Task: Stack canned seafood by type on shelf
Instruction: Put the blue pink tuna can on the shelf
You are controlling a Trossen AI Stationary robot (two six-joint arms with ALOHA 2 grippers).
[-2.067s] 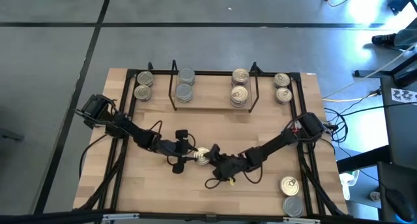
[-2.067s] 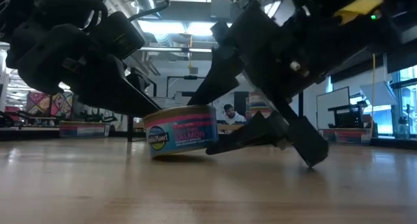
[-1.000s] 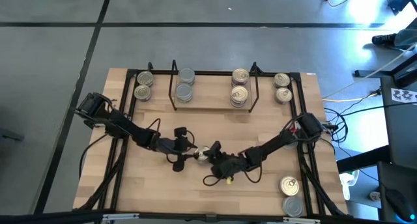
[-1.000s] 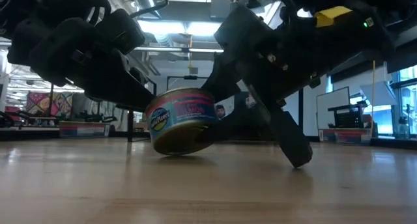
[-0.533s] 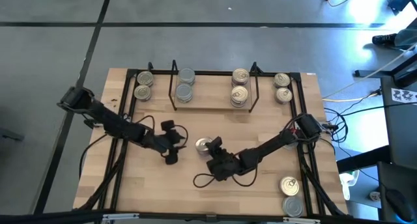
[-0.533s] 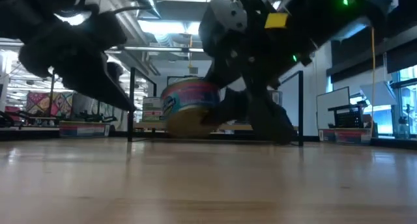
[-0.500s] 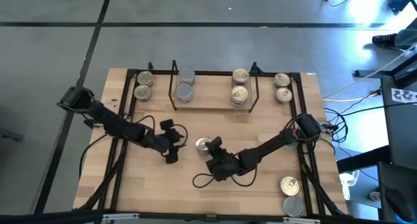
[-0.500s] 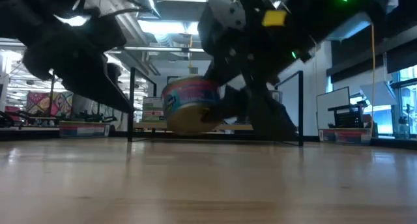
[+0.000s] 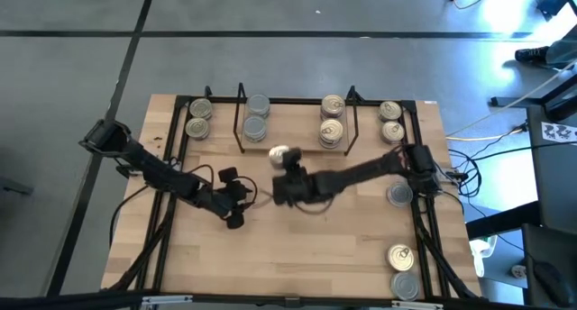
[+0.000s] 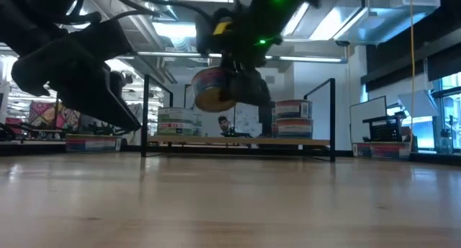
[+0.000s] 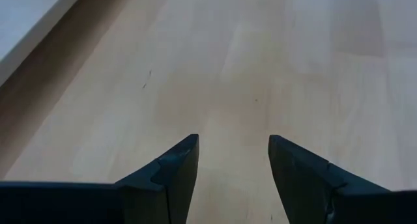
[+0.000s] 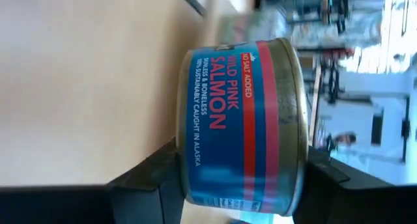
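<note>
Next, I let go of the salmon tin with my right gripper on the shelf's bare middle (image 9: 302, 109), between the silver-topped and gold-lidded tins.
My right gripper (image 9: 288, 168) is shut on a salmon tin (image 9: 283, 154) with a blue and red label, in the air just in front of the shelf (image 9: 290, 132). The shelf, a black wire rack with a light board, stands at the far edge. It bears silver-topped tins (image 9: 256, 117) on its left and gold-lidded tins (image 9: 332, 121) on its right. My left gripper (image 9: 245, 196) hovers open over bare table left of centre, nothing between its fingers (image 11: 176, 168). My right gripper pinches the tin between its two fingers, one on each flat end (image 12: 189, 185), the label band between them. The fingers come slanting down from the table's right. The tin (image 10: 214, 89) is lifted clear and tilted, its gold underside toward the near edge.
More tins sit beside the shelf at far left (image 9: 198, 118) and far right (image 9: 389, 121). Others lie along the right edge (image 9: 399, 195) and at the near right corner (image 9: 401, 257). The middle and near part of the table (image 9: 297, 256) is bare wood.
My right gripper has lifted the tin off the table's middle and carried it up and toward the far edge, up to the shelf; the tin has tipped. My left gripper, which stood at the tin a second ago, has drawn back toward the table's left.
</note>
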